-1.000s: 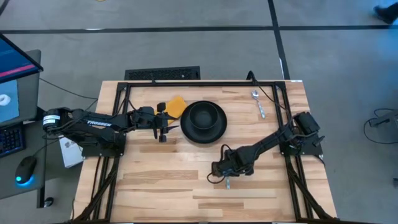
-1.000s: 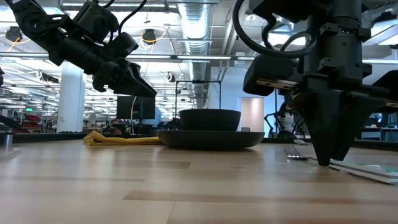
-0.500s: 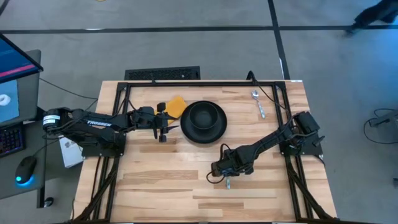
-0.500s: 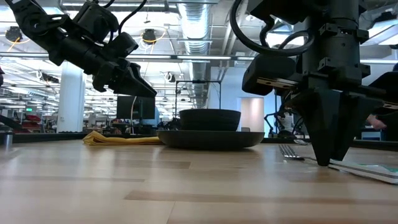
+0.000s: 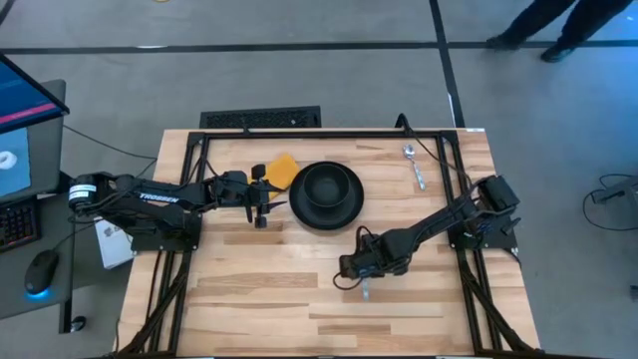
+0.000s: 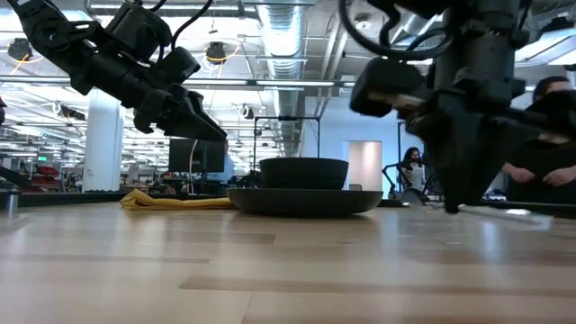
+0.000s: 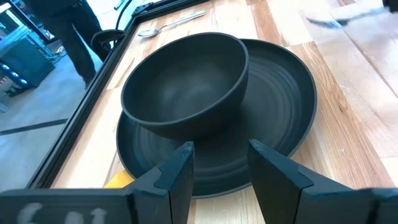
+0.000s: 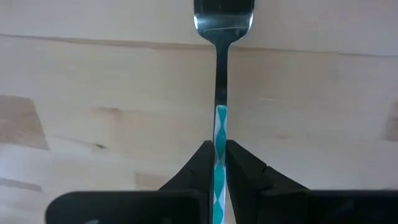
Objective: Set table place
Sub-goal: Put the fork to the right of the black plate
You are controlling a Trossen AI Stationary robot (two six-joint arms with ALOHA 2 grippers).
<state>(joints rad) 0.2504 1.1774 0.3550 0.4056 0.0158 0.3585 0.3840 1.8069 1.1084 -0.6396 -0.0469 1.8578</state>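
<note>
Next, my right gripper sets the fork down on the wood (image 5: 380, 189), placing it in the space between the black plate and the spoon.
A black bowl (image 5: 326, 187) sits in a round black plate (image 5: 299, 212) at the table's far middle; both show in the left wrist view (bowl (image 7: 186, 87), plate (image 7: 292, 106)). A yellow-orange cloth (image 5: 282, 171) lies flat at the plate's far-left rim. A silvery spoon (image 5: 414, 165) lies at the far right. My left gripper (image 5: 261, 206) hangs open just left of the plate, above its rim (image 7: 217, 165). My right gripper (image 5: 361, 275) is shut on a silvery fork (image 8: 222, 68) at the table's middle, near side of the plate. My right gripper pinches the fork's teal-and-white patterned handle (image 8: 220, 134) between its two fingers. The fingers come from above, pointing down, and lie across the handle. The tined end (image 8: 224, 15) sticks out ahead of the fingers. In the low view the fork (image 6: 513, 212) hangs about level, clear of the table.
Bare planks (image 5: 259, 299) spread over the table's near half. The black frame (image 5: 329, 133) runs along the far edge, with a dark keyboard-like slab (image 5: 261, 119) beyond it. People stand in the room behind (image 6: 549, 135); one walks past the far right (image 5: 558, 25).
My right gripper has gone up with the fork. The fork lay on the table before; now it is lifted clear and about level. My left gripper has kept still.
</note>
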